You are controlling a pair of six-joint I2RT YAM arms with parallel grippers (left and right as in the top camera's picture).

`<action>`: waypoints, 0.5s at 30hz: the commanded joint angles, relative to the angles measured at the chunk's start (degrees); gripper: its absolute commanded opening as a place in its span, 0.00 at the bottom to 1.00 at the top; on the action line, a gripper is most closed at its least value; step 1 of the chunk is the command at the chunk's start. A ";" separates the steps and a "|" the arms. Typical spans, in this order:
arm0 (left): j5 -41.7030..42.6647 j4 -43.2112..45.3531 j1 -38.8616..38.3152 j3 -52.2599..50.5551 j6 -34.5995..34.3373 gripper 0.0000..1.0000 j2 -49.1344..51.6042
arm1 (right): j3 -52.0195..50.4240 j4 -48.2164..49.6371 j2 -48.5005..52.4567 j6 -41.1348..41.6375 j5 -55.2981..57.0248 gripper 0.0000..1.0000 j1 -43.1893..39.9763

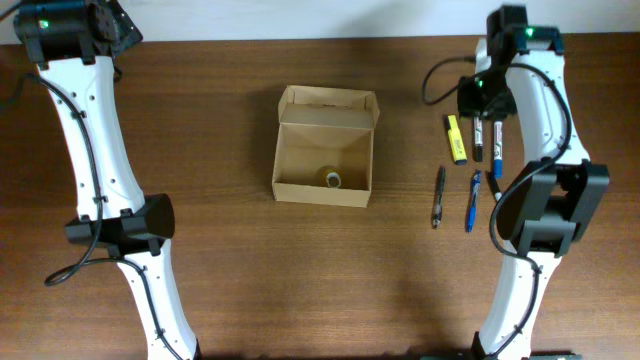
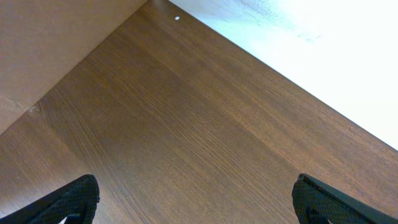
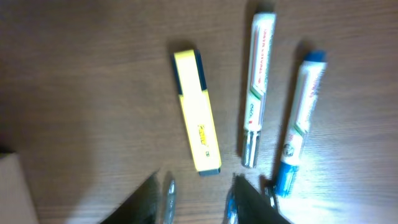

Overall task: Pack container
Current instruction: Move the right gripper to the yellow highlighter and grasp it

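My right gripper will move to the yellow highlighter next and grip its printed label [image 1: 457,148] [image 3: 203,135], toward the end closest to the pens.
The container [image 1: 325,150] is an open tan cardboard box at the table's middle, its flap lid standing up at the far side. A small roll [image 1: 332,179] lies inside it. To its right lie a yellow highlighter [image 1: 455,139] [image 3: 196,112], two markers [image 1: 478,140] [image 1: 497,148] [image 3: 258,87] [image 3: 300,118] and three pens [image 1: 438,196] [image 1: 472,200]. My right gripper [image 1: 480,100] [image 3: 196,199] hovers open and empty above the highlighter and markers. My left gripper [image 1: 100,25] [image 2: 199,205] is wide open and empty at the far left corner.
The left wrist view shows bare wood, the table's far edge with a white surface [image 2: 323,50] beyond it, and a flat tan surface [image 2: 43,50] at upper left that I cannot identify. The right arm's elbow [image 1: 550,205] hangs beside the pens.
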 commanded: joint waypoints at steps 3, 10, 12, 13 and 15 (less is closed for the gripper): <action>-0.02 -0.07 0.20 -0.26 0.52 1.00 -1.95 | -9.03 5.79 0.50 -5.68 -2.84 0.50 -0.22; 0.00 -0.09 0.20 -0.26 0.52 1.00 -1.95 | -15.06 12.28 0.55 -7.54 -2.62 0.53 -0.17; 0.00 -0.07 0.20 -0.26 0.50 1.00 -1.95 | -16.13 13.86 0.55 -7.54 -2.62 0.53 -0.17; 0.00 -0.07 0.20 -0.26 0.52 1.00 -1.95 | -16.72 14.71 0.55 -7.54 -2.62 0.53 -0.17; 0.00 -0.07 0.20 -0.26 0.50 1.00 -1.95 | -17.75 16.02 0.59 -7.52 -2.64 0.53 -0.17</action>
